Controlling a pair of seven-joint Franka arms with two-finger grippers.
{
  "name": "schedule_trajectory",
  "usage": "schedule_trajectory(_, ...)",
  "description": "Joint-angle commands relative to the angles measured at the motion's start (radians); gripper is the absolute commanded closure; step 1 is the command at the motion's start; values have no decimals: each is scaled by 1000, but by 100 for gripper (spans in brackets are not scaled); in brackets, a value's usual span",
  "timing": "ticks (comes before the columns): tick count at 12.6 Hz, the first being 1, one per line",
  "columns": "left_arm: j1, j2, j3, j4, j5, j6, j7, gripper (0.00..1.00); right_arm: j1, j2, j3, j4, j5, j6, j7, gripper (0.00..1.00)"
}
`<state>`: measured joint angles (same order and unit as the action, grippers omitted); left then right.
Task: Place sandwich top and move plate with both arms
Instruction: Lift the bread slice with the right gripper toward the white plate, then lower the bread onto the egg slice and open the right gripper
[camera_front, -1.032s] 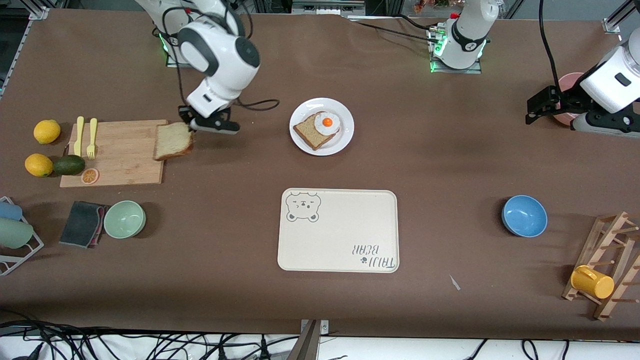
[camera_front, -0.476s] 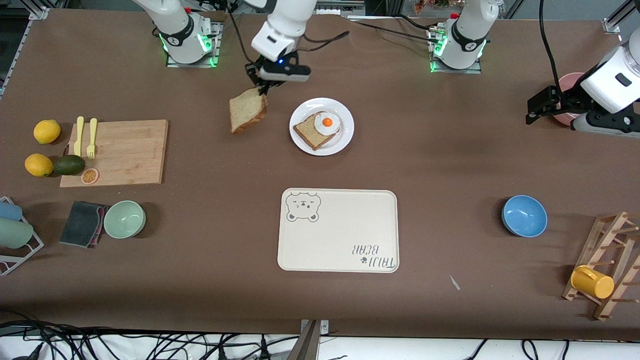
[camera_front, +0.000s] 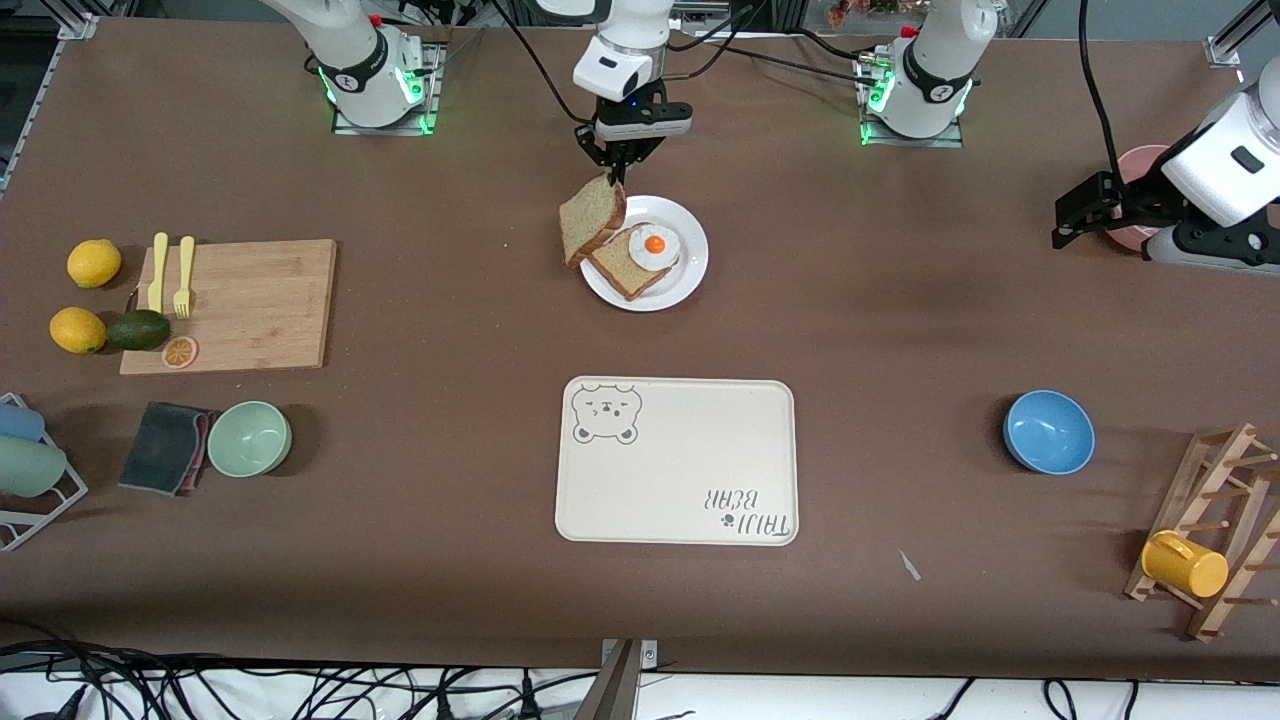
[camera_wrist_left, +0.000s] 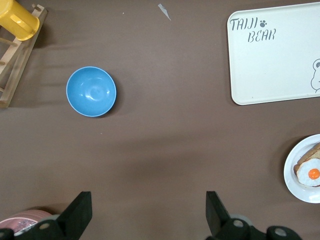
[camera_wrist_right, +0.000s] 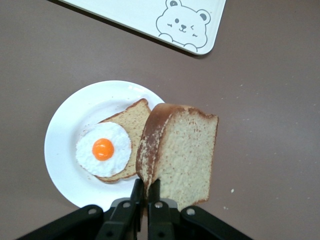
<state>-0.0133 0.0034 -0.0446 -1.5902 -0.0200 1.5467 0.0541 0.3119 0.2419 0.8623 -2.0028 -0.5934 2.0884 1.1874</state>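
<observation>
I will use my right gripper to put the sandwich top down over the fried egg on the white plate (camera_front: 667, 235) (camera_wrist_right: 94, 160).
My right gripper (camera_front: 612, 172) is shut on the crust edge of the sandwich top (camera_front: 590, 220), a light tan slice that hangs tilted over the plate's rim toward the right arm's end. The white plate (camera_front: 692, 272) holds a darker slice topped with a fried egg (camera_front: 654, 244). In the right wrist view the sandwich top (camera_wrist_right: 187, 150) is pinched edge-on in my right gripper (camera_wrist_right: 146, 187), beside the egg (camera_wrist_right: 103, 149) on the plate (camera_wrist_right: 65, 135). My left gripper (camera_front: 1075, 215) waits open and empty in the air at the left arm's end; its wrist view shows the gripper (camera_wrist_left: 148, 210) over bare table.
A cream bear-printed tray (camera_front: 677, 460) lies nearer the front camera than the plate. A blue bowl (camera_front: 1048, 431), a wooden rack with a yellow mug (camera_front: 1185, 563) and a pink bowl (camera_front: 1135, 165) are at the left arm's end. A cutting board (camera_front: 250, 310) and green bowl (camera_front: 249, 438) are at the other end.
My right gripper has carried the sandwich top from the cutting board's edge across to the plate's rim. The left arm has not moved.
</observation>
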Motion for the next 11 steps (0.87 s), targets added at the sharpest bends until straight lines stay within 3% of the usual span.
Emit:
schedule_trajectory(1,3,14,0,33,-5,-25,20,0,53,40,-2,29,-60,-10,81,100)
schedule_trajectory(11,3,14,0,33,-5,-25,20,0,72,174,-6,104,-123,28,187,100)
